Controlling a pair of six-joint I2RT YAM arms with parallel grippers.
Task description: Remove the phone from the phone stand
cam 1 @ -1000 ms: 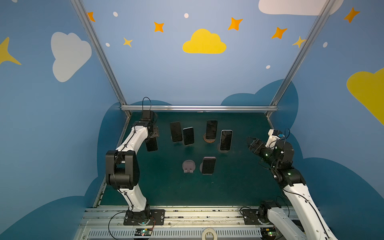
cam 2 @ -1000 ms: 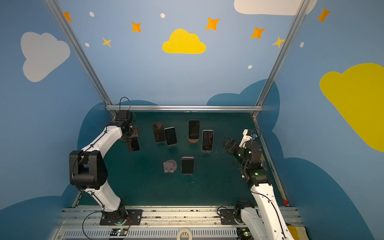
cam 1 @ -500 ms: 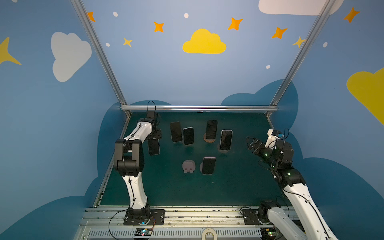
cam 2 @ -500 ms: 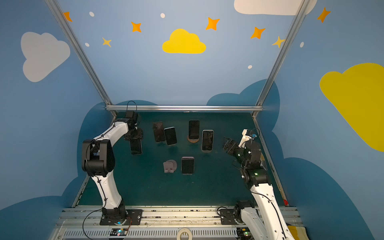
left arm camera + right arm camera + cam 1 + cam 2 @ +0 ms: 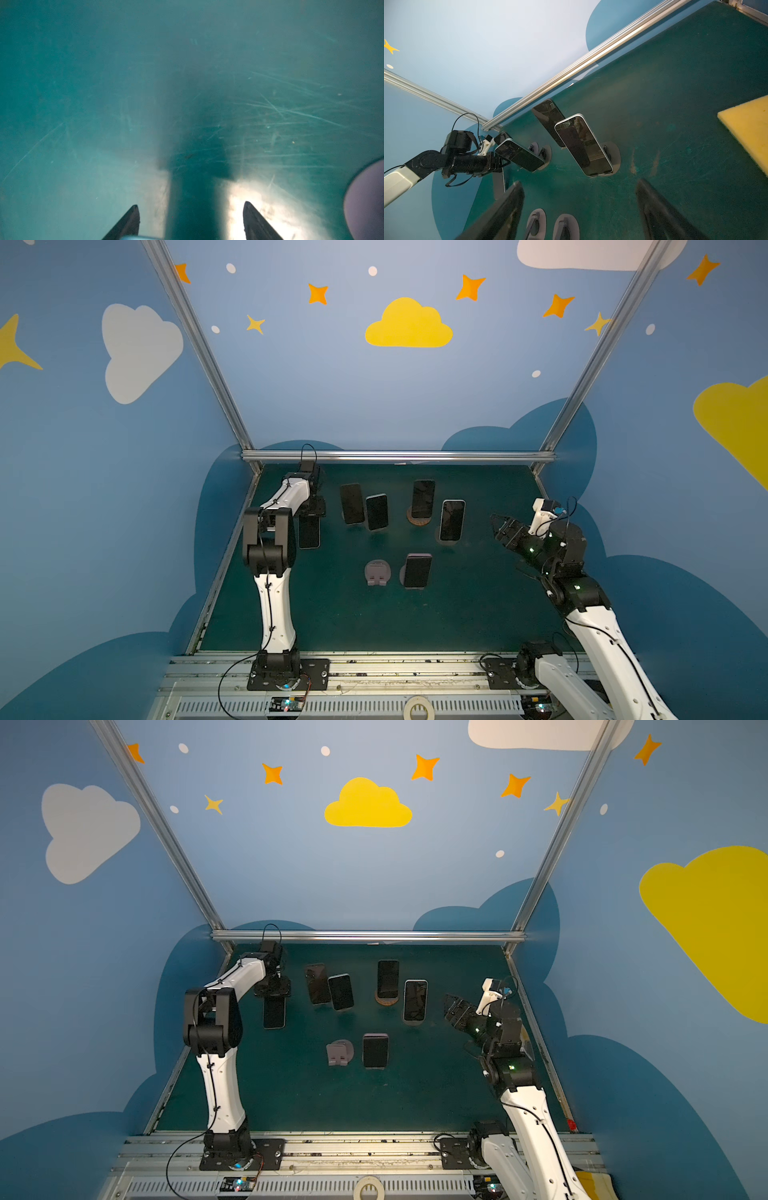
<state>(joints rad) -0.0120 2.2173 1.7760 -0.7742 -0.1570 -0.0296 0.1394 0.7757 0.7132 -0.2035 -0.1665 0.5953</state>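
Observation:
Next, my left gripper sets the dark phone down and lets go of it on the bare green mat [image 5: 316,532], beside the closest of the standing phones.
A dark phone [image 5: 309,533] [image 5: 274,1013] is held flat just above the green mat at the far left, with my left gripper [image 5: 310,517] [image 5: 274,997] shut on its top end. In the left wrist view the fingertips [image 5: 134,209] flank the phone's shadow, and the left gripper [image 5: 190,204] points straight down at the mat. An empty lavender phone stand [image 5: 377,572] [image 5: 340,1052] sits mid-table. My right gripper [image 5: 496,526] [image 5: 451,1006] [image 5: 579,183] hovers open and empty over the table's right side.
Several other phones rest on stands: two [image 5: 351,504] [image 5: 377,512] beside the held one, one [image 5: 423,499] on a wooden disc, one [image 5: 452,520] with a white rim, one [image 5: 417,571] next to the empty stand. A yellow foam block [image 5: 747,131] lies by the right wall.
The left arm's elbow has swung in from the left wall toward the middle, and the held phone has shifted slightly rightward. The right arm has not moved.

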